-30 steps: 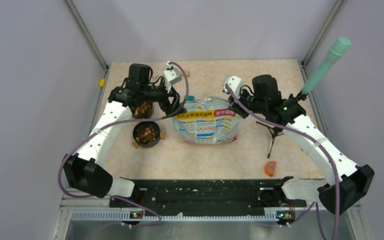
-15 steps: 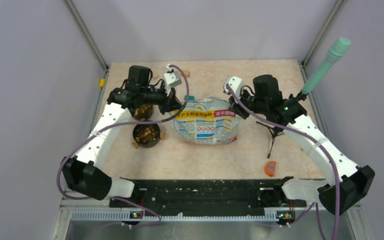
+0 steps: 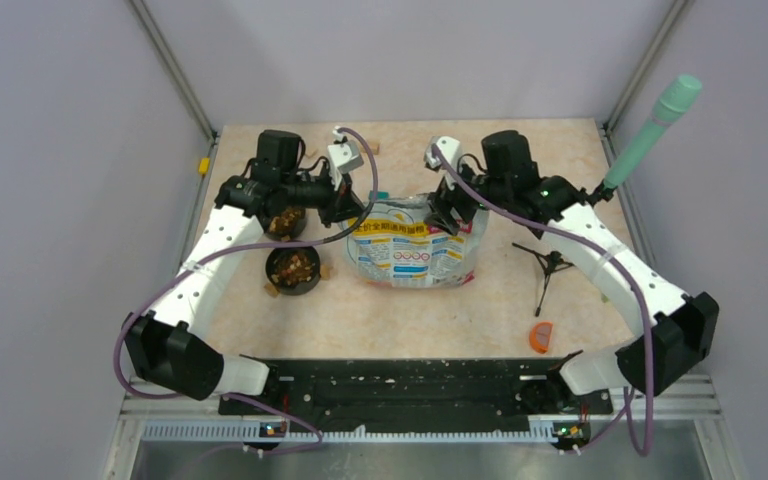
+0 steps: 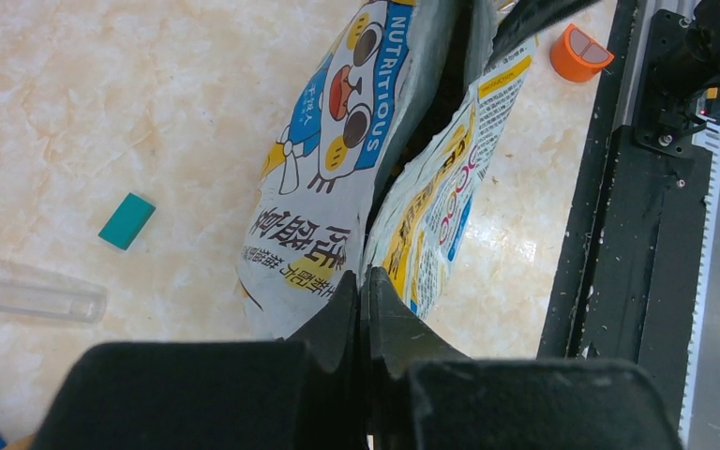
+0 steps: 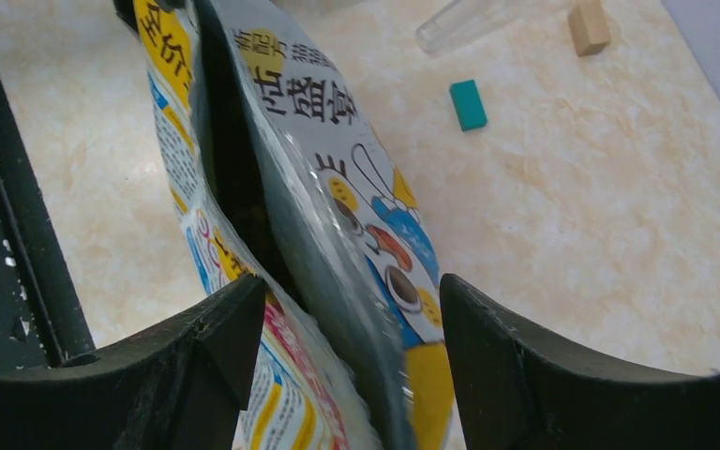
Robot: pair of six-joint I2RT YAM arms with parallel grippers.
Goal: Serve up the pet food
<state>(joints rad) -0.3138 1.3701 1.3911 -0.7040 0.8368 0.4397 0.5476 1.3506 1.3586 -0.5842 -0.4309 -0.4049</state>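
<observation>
I need to use my right gripper to pinch both rims of the bag's gaping opening together nearer my left gripper (image 3: 408, 206), then slide along them to close the bag.
The glossy cartoon-cat bag (image 3: 415, 250) lies in the middle of the table, its mouth gaping dark in both wrist views. My left gripper (image 4: 366, 286) is shut, pinching the bag's (image 4: 337, 169) back left corner at the edge of the open mouth. My right gripper (image 5: 352, 309) is open and straddles the opposite edge of the bag (image 5: 337, 197), one finger on each side. Pet food (image 3: 294, 266) fills a black bowl left of the bag. A second bowl of kibble (image 3: 285, 218) sits partly hidden under my left arm.
A teal block (image 4: 127, 221) and a clear tube (image 4: 28, 298) lie behind the bag, with a tan wooden block (image 5: 589, 25) further off. An orange cap (image 3: 540, 336) and a small black tripod (image 3: 548, 265) lie at the right. A black rail (image 3: 400, 385) runs along the near edge.
My right gripper has swung left from the bag's right corner further along its edge, and its jaws have opened. My left gripper has closed on the bag's corner.
</observation>
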